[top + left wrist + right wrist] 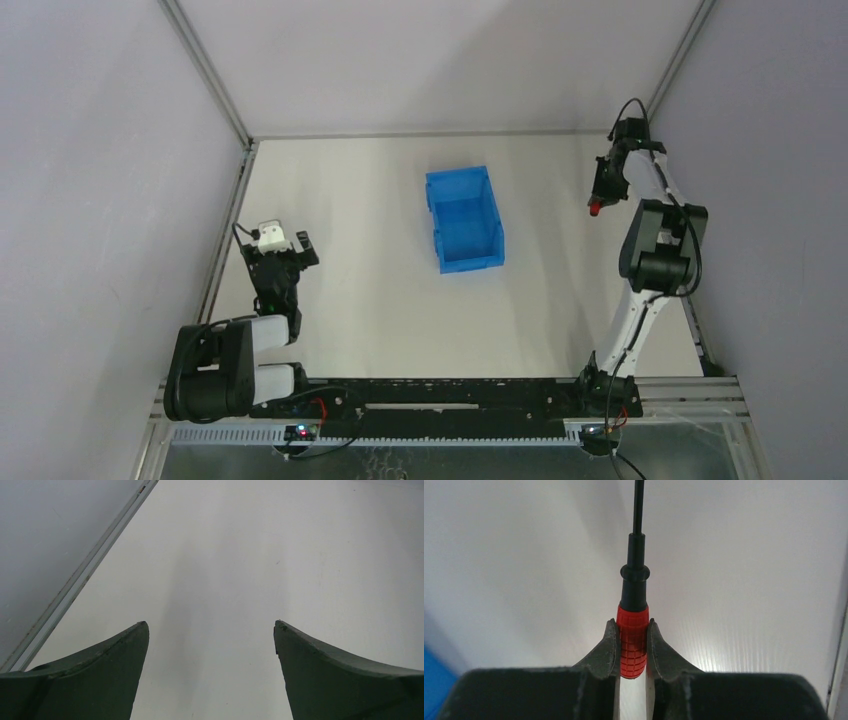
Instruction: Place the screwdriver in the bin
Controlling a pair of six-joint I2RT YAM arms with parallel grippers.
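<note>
Next, the right gripper releases the screwdriver lengthwise on the middle of the blue bin's bottom (460,230).
The screwdriver (633,635) has a red ribbed handle and a thin black shaft that runs out of the top of the right wrist view. My right gripper (632,626) is shut on the red handle. In the top view the right gripper (598,200) is raised at the far right, with the red handle end (594,209) showing below it, well to the right of the bin. The blue bin (463,220) stands open at the table's middle back. A blue corner of the bin shows in the right wrist view (435,687). My left gripper (283,247) is open and empty over bare table at the left.
A metal frame rail (222,240) runs along the table's left edge and shows in the left wrist view (80,577). Grey enclosure walls stand on the left, back and right. The right arm's elbow (662,250) stands near the right wall.
</note>
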